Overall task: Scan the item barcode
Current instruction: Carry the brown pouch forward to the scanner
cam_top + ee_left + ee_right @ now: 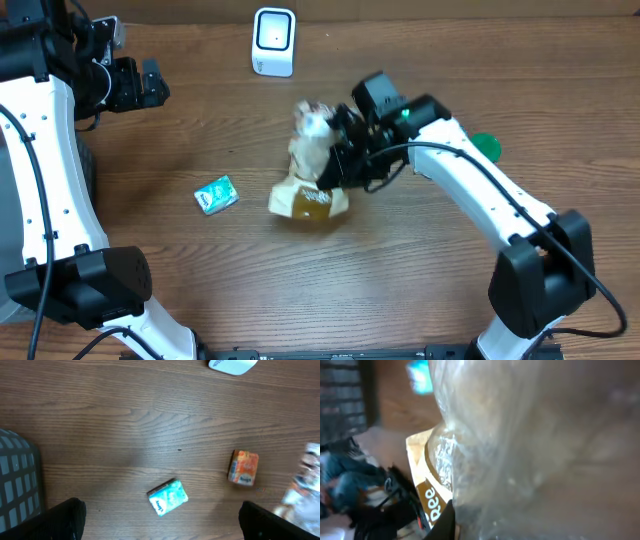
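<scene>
My right gripper has the clear plastic bag, now held in the air over the table's middle. It will let go of it on the wood (321, 92) near the white barcode scanner's near corner.
The item is a clear plastic bag (312, 150) with a cream and brown label, held crumpled in the air over the table's middle. My right gripper (338, 160) is shut on its right side. In the right wrist view the bag (530, 445) fills the frame, and one dark finger (446, 521) presses against the plastic; the other finger is hidden. The white barcode scanner (273, 42) stands at the far edge, apart from the bag. My left gripper (152, 84) hangs open at the far left, its fingers (62, 520) wide apart above bare wood.
A teal packet (216, 194) lies left of the bag, also below my left wrist as the teal packet (167, 497). An orange packet (243, 467) lies near it. A green round thing (487, 146) sits behind the right arm. A grey basket (17, 480) stands at the left.
</scene>
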Robot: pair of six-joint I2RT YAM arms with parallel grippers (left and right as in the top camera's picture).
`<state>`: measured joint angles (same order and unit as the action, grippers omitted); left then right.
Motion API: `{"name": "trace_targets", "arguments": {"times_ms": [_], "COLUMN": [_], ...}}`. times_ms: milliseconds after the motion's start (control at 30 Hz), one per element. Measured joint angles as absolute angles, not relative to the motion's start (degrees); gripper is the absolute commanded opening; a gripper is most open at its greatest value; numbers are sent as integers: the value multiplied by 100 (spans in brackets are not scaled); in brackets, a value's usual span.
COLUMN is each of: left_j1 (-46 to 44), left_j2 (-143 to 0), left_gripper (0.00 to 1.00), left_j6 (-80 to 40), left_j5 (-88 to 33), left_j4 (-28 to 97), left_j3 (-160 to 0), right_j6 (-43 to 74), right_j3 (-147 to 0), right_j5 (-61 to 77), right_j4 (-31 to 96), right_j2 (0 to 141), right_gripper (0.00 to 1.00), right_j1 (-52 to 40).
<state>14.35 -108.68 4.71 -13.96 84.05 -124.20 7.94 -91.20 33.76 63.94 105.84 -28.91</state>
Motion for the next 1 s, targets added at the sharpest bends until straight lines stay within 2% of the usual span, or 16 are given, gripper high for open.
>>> {"name": "trace_targets", "arguments": {"times_ms": [200,433,733,1000], "left_j1": [1435,1435,1435,1435], "left_j2": [-10866,-10866,-10866,-10866], "left_gripper": [100,99,100,100], "left_j6": [471,471,471,471], "left_j5": [-1396,-1396,-1396,-1396], "left_j4": [8407,8407,8407,8407], "left_j3": [-12420,-12420,-12420,-12420], "right_j6": [-373,-1009,-937,-403], "right_j3": [-10300,-10768,-11080,-12300], "right_j5": [3415,3426,3297,1555], "right_j4": [7242,7550,7550,7369], "right_j2": [10580,10580,10580,10650], "right_gripper": [4,4,4,4], "right_j1": [-3376,-3789,-3795,-3798]}}
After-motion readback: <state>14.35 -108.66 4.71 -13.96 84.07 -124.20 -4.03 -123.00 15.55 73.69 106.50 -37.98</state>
